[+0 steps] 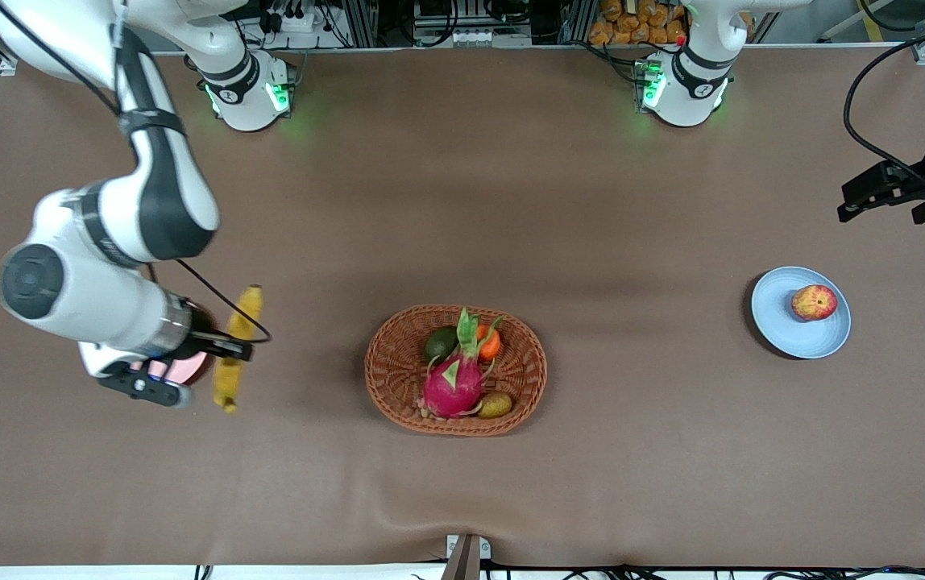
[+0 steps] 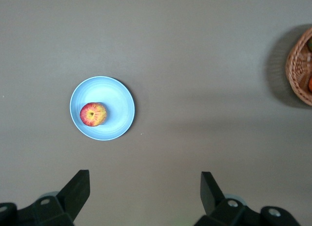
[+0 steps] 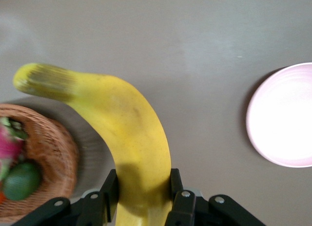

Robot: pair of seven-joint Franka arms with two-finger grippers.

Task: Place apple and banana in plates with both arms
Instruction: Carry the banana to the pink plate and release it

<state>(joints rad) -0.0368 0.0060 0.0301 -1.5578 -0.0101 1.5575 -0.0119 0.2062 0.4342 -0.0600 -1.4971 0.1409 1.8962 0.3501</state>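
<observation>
Next, my right gripper lets the yellow banana go across the middle of the pale pink plate (image 1: 165, 332) (image 3: 294, 128).
My right gripper (image 1: 230, 348) is shut on the yellow banana (image 1: 238, 338), holding it in the air near its middle, beside the pale pink plate (image 1: 190, 369) that the wrist mostly hides. In the right wrist view the banana (image 3: 126, 133) sits pinched in the right gripper (image 3: 144, 184), and the pink plate (image 3: 285, 116) lies bare to one side. The red apple (image 1: 815, 302) rests in the light blue plate (image 1: 785, 322). My left gripper (image 1: 853, 201) hangs open and holds nothing, up over the table beside that plate. The left wrist view shows the apple (image 2: 93, 113) on the blue plate (image 2: 117, 96), well clear of the left gripper (image 2: 145, 187).
An oval wicker basket (image 1: 398, 379) in the middle of the table holds a magenta dragon fruit (image 1: 454, 387), an avocado, an orange fruit and a small brownish fruit. Its rim shows in both wrist views (image 2: 300, 65) (image 3: 44, 153). Brown table cloth lies bare between basket and plates.
</observation>
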